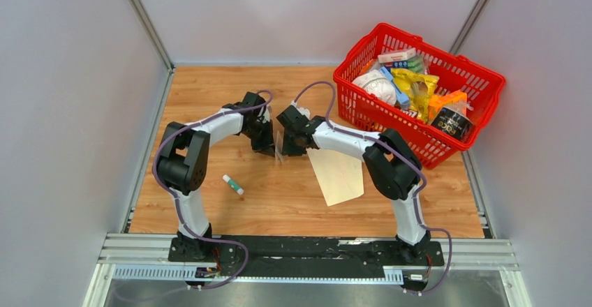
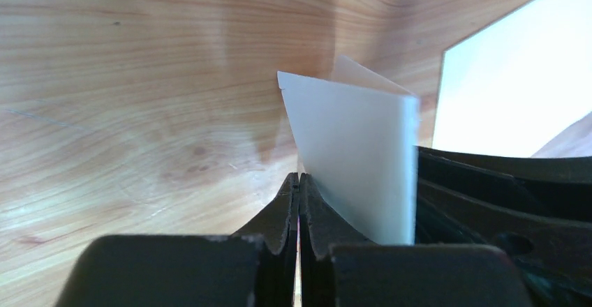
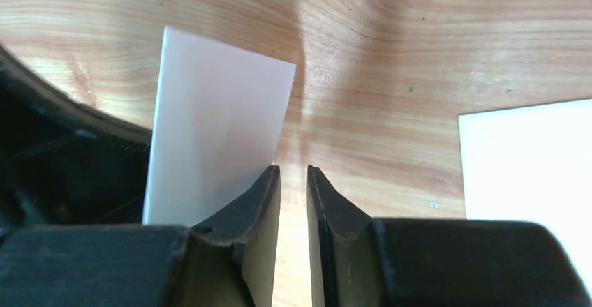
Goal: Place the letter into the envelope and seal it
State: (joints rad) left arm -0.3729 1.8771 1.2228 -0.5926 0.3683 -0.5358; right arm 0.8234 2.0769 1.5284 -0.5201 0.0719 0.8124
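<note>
The folded letter stands outside the open fingers of my right gripper, so next my left gripper takes hold again of the letter's loose edge (image 2: 288, 108) before my right gripper pinches both halves.
The letter (image 1: 278, 145), a small pale sheet, stands on edge between the two grippers at the table's middle. My left gripper (image 1: 269, 146) is shut on the letter's near edge. In the left wrist view the letter (image 2: 356, 153) rises to the right of the pressed-together fingertips (image 2: 299, 178) and looks bent or folded along its right side. My right gripper (image 3: 293, 171) is slightly open with only bare wood in the gap. The letter (image 3: 209, 139) stands just outside its left finger. The cream envelope (image 1: 337, 174) lies flat under the right arm, also visible as envelope (image 2: 516, 91) and envelope (image 3: 530, 160).
A red basket (image 1: 482, 77) full of groceries stands at the back right. A small white glue stick with a green band (image 1: 233, 185) lies on the wood near the left arm. Grey walls close in the table's left, back and right sides.
</note>
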